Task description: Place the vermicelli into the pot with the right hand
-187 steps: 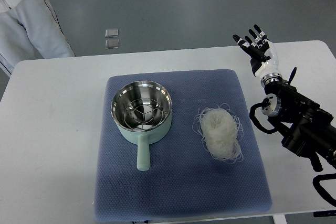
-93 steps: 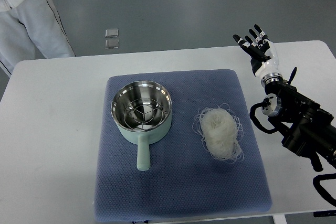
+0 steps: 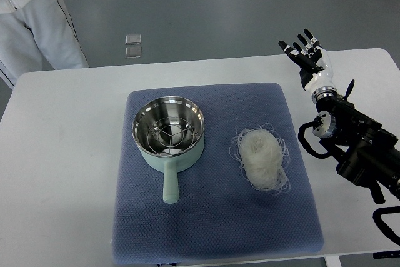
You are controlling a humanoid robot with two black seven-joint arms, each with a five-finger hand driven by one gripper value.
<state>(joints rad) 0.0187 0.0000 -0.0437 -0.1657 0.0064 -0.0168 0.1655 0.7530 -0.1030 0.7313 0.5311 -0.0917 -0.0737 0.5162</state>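
Note:
The vermicelli nest has a far half (image 3: 261, 144). My right gripper needs to go there next and close, with fingers on both sides.
A white nest of vermicelli (image 3: 260, 158) lies on the right half of a blue mat (image 3: 212, 211). To its left on the same mat stands a pale green pot (image 3: 168, 130) with a steel inside and a wire rack in it, handle pointing toward me. My right hand (image 3: 304, 53) is raised over the far right of the table, well beyond the vermicelli, fingers spread and holding nothing. Its black arm (image 3: 353, 145) comes in from the right edge. The left arm does not show.
The mat lies on a white table (image 3: 62, 154). A person in light clothes (image 3: 31, 17) stands beyond the table's far left corner. Two small square plates (image 3: 132, 45) are set in the grey floor behind the table.
The right hand has drifted a hair to the right. Only the person at the far left has also shifted slightly.

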